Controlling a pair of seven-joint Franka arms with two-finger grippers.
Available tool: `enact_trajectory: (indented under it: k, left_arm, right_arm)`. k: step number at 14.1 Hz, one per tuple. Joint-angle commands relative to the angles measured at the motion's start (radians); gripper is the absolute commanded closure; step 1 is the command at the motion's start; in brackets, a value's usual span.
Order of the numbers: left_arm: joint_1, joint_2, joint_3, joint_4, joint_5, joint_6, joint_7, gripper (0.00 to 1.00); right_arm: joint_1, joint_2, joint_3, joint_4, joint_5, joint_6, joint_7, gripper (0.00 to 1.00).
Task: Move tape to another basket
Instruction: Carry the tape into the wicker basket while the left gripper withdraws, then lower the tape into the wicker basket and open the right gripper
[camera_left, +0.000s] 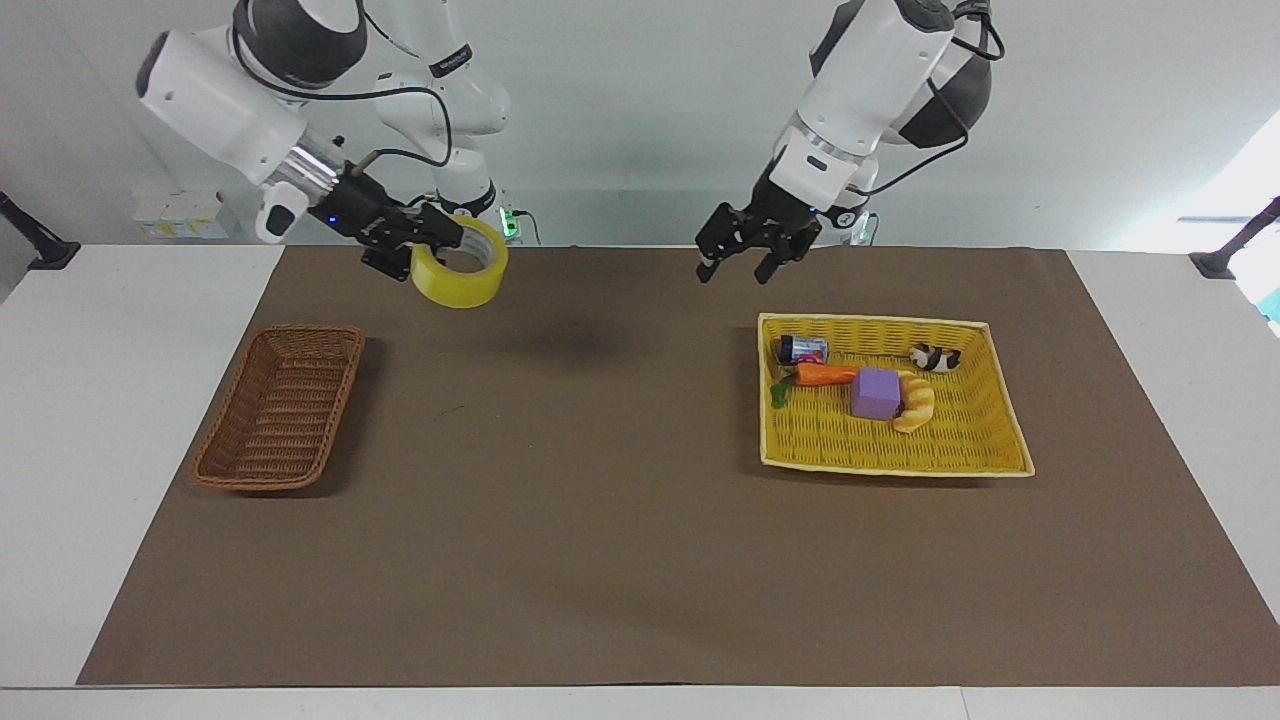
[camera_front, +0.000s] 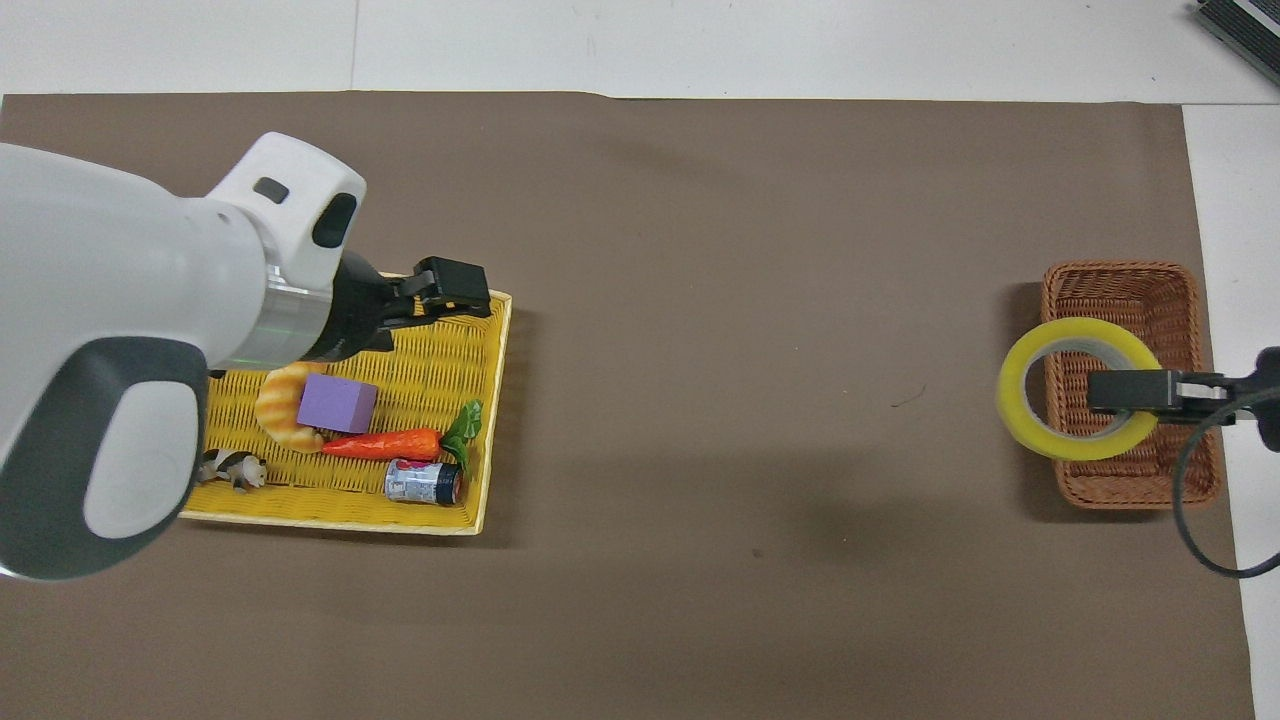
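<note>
Next, my right gripper lets go of the yellow tape roll on the middle of the brown wicker basket's bottom (camera_front: 1132, 384).
My right gripper (camera_left: 437, 243) is shut on the rim of the yellow tape roll (camera_left: 458, 284) and holds it high above the mat. In the overhead view the tape (camera_front: 1012, 400) and the right gripper (camera_front: 1128, 391) overlap the edge of the brown wicker basket (camera_front: 1120, 290) that faces the table's middle. The brown basket (camera_left: 280, 405) is empty and lies toward the right arm's end of the table. My left gripper (camera_left: 742, 258) is open and empty, raised near the end of the yellow basket (camera_left: 890, 466) that faces the table's middle; it also shows in the overhead view (camera_front: 455, 293).
The yellow basket (camera_front: 478, 505) holds a purple cube (camera_front: 337, 403), a croissant (camera_front: 277, 400), a carrot (camera_front: 385, 443), a small can (camera_front: 422, 481) and a black-and-white toy animal (camera_front: 232, 468). A brown mat (camera_left: 600, 520) covers the table.
</note>
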Motion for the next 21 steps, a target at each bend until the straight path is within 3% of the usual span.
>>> enact_trajectory:
  k: [1, 4, 7, 9, 12, 14, 21]
  left_arm:
    - [0.07, 0.006, -0.014, 0.017, 0.106, -0.045, 0.103, 0.0]
    - [0.169, -0.005, -0.012, 0.02, 0.174, -0.114, 0.341, 0.0]
    - [0.237, -0.017, -0.012, 0.018, 0.28, -0.18, 0.534, 0.0]
    - [0.265, -0.023, -0.012, 0.049, 0.299, -0.261, 0.581, 0.0]
    - [0.274, 0.026, -0.012, 0.207, 0.297, -0.483, 0.582, 0.0]
    - [0.289, 0.012, -0.012, 0.201, 0.297, -0.485, 0.582, 0.0]
    - [0.311, 0.007, -0.012, 0.188, 0.289, -0.481, 0.578, 0.0]
  right_arm:
    - [-0.05, 0.079, 0.01, 0.048, -0.073, 0.045, -0.015, 1.0]
    - [-0.15, 0.24, 0.004, 0.105, -0.064, 0.102, -0.178, 1.0]
    - [-0.193, 0.329, -0.013, 0.104, -0.073, 0.125, -0.298, 1.0]
    - [-0.208, 0.346, -0.022, 0.107, -0.083, 0.126, -0.37, 1.0]
    - [-0.217, 0.389, -0.043, 0.11, -0.115, 0.126, -0.434, 1.0]
    - [-0.225, 0.455, -0.073, 0.129, -0.098, 0.143, -0.537, 1.0]
    - [-0.21, 0.476, -0.073, 0.151, -0.103, 0.178, -0.532, 0.97]
